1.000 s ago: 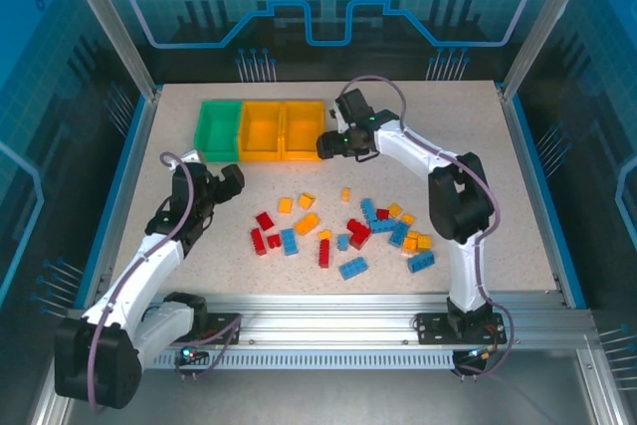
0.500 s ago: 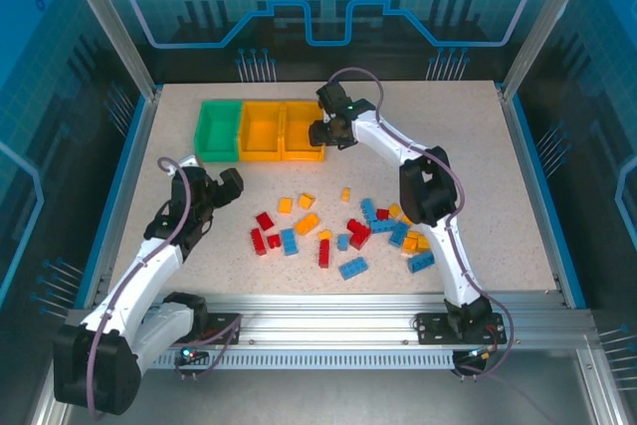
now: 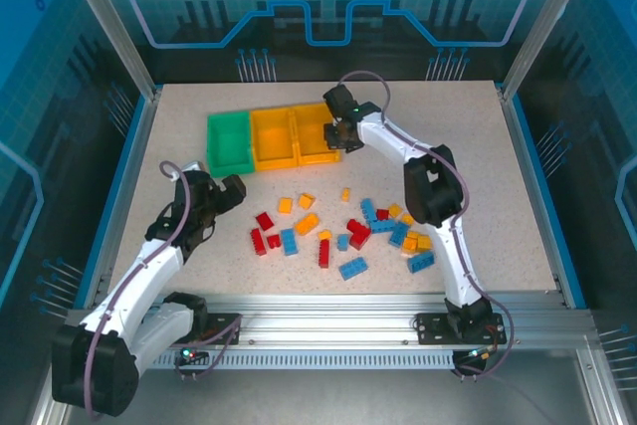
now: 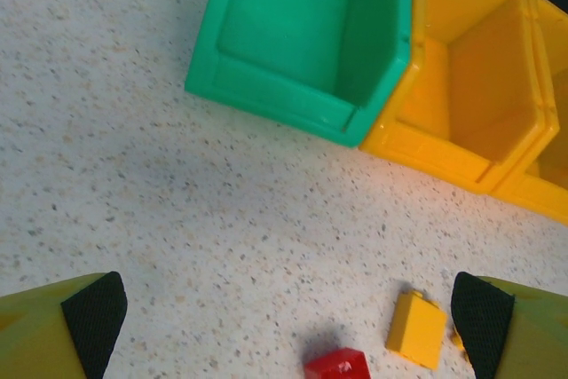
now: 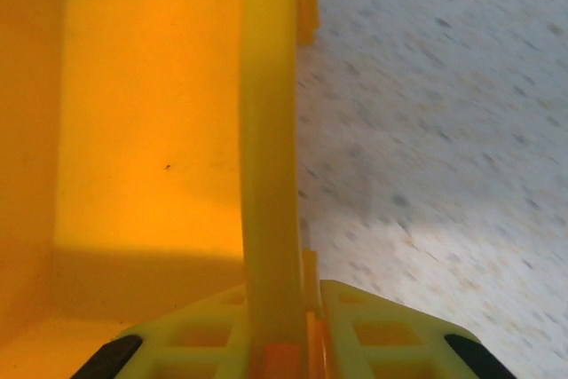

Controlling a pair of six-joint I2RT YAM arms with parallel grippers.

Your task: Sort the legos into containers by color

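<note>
The joined bins sit off-centre toward my left gripper, so my right gripper should drag them toward itself, then retake the orange-yellow side [image 5: 271, 130] to square them.
The containers are three joined bins in a slightly skewed row at the back of the table: a green bin [image 3: 229, 141], a middle orange-yellow bin [image 3: 271, 134] and a right orange-yellow bin [image 3: 314, 128]. My right gripper [image 3: 336, 134] is shut on the right bin's side wall [image 5: 271, 130], one finger inside and one outside. The legos [image 3: 343, 231] lie scattered in red, blue and orange-yellow across the middle of the table. My left gripper [image 3: 231, 189] hovers open over bare table in front of the green bin [image 4: 306, 37]. A yellow lego [image 4: 415, 328] and a red lego [image 4: 337, 365] lie just ahead of it.
Blue frame rails and transparent enclosure walls [image 3: 129, 176] border the speckled table [image 3: 478, 146]. Bare tabletop lies right of the bins and left of the lego scatter.
My right gripper reached the right bin and closed on its side wall. The row of bins shifted right and turned slightly. The left arm barely moved.
</note>
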